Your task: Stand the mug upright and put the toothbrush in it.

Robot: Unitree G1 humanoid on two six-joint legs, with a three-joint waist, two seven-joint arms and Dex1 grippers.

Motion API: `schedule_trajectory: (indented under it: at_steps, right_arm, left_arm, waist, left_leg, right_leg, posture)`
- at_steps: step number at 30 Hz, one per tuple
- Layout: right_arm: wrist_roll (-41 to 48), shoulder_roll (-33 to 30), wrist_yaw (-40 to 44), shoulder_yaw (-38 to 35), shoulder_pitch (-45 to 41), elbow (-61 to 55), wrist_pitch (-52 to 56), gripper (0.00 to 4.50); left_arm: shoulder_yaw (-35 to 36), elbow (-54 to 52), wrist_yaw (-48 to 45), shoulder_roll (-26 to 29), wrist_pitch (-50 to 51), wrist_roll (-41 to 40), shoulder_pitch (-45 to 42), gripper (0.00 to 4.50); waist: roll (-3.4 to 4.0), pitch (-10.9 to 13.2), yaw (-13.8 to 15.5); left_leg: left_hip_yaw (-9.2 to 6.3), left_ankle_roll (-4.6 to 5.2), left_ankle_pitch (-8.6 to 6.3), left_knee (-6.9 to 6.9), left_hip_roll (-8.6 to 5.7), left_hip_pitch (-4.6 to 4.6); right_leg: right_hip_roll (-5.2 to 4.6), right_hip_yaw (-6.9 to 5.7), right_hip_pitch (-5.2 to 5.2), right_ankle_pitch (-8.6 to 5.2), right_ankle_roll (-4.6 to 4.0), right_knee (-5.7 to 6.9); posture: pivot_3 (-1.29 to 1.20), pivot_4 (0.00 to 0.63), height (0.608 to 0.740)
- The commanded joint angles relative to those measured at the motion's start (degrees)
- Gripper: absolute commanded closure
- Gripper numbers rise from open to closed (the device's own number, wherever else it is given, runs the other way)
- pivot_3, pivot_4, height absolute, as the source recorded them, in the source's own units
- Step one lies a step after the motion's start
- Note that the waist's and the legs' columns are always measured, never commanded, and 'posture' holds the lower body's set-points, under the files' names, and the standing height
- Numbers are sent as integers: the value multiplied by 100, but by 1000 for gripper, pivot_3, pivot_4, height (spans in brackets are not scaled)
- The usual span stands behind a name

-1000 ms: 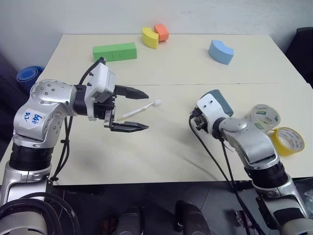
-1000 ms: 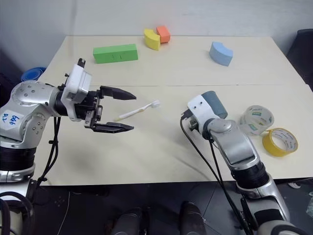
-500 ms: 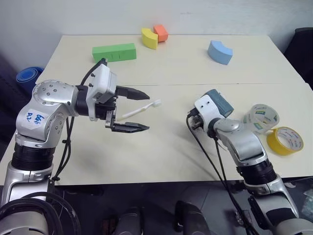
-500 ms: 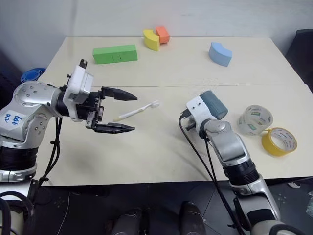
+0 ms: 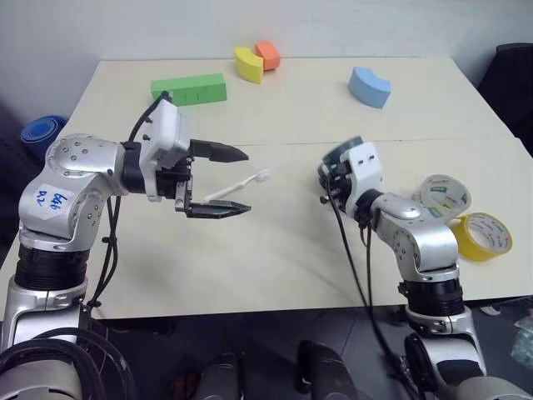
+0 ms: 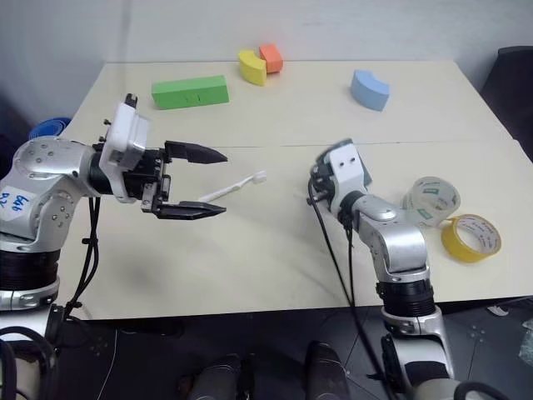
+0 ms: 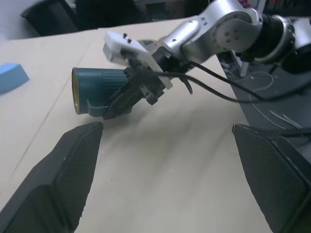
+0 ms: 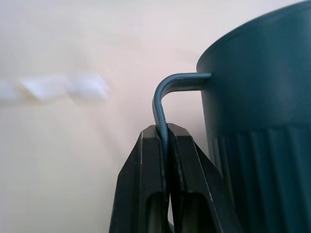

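I should next close my left gripper on the upper handle (image 5: 236, 187) of the white toothbrush, just below its brush head's neck.
The dark teal mug (image 7: 99, 89) is on its side, its yellowish mouth facing away from my right arm. My right gripper (image 7: 117, 103) is shut on the mug's thin loop handle (image 8: 161, 104), and the two fingers (image 8: 138, 194) pinch it beside the mug body (image 8: 257, 107). The white toothbrush (image 5: 242, 183) lies flat on the table (image 5: 275, 258), left of the mug. My left gripper (image 5: 246, 182) hovers open next to the toothbrush, with the brush showing between its two fingers and nothing held.
Clear tape roll (image 5: 444, 196) and yellow tape roll (image 5: 480, 236) lie right of my right arm. At the back stand a green block (image 5: 188, 87), a yellow block (image 5: 247, 64), an orange block (image 5: 268, 54) and a blue block (image 5: 370, 87).
My right gripper has closed on the mug's handle, then risen and swung left while the wrist rolled, taking the mug with it. The left gripper has stayed open and in place.
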Motion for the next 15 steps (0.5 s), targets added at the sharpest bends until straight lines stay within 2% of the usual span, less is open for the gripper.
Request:
schedule_trajectory:
  at_steps: [1, 6, 9, 15]
  right_arm:
    - [702, 313, 865, 270, 379, -314, -628, 4448]
    - [883, 762, 1676, 879, 758, 118, -1482, 4448]
    - [820, 1052, 1862, 1099, 699, 594, -1860, 4448]
    - [841, 1199, 2025, 1123, 660, 1182, -2291, 4448]
  left_arm:
    - [466, -284, 235, 271, 295, -232, 161, 0]
    - [754, -445, 357, 671, 612, -345, 414, 0]
    - [914, -504, 309, 995, 754, -393, 541, 0]
    - [989, -583, 363, 1312, 1035, -574, 463, 0]
  waist:
    - [-2, -1, -18]
    - [-1, 0, -27]
    - [-1, 0, -36]
    - [0, 0, -20]
  left_leg:
    - [-1, 0, 0, -4, -1, 2]
    - [2, -1, 0, -13, -2, 7]
    - [7, -3, 0, -10, -2, 12]
    - [4, -7, 0, -11, -3, 12]
  right_leg:
    - [0, -1, 0, 0, 0, -1]
    - [0, 0, 1, 0, 0, -4]
    - [0, 7, 1, 0, 0, -2]
    - [0, 6, 1, -1, -1, -1]
  posture:
    - [0, 150, 740]
    - [0, 150, 740]
    - [0, 150, 740]
    - [0, 150, 740]
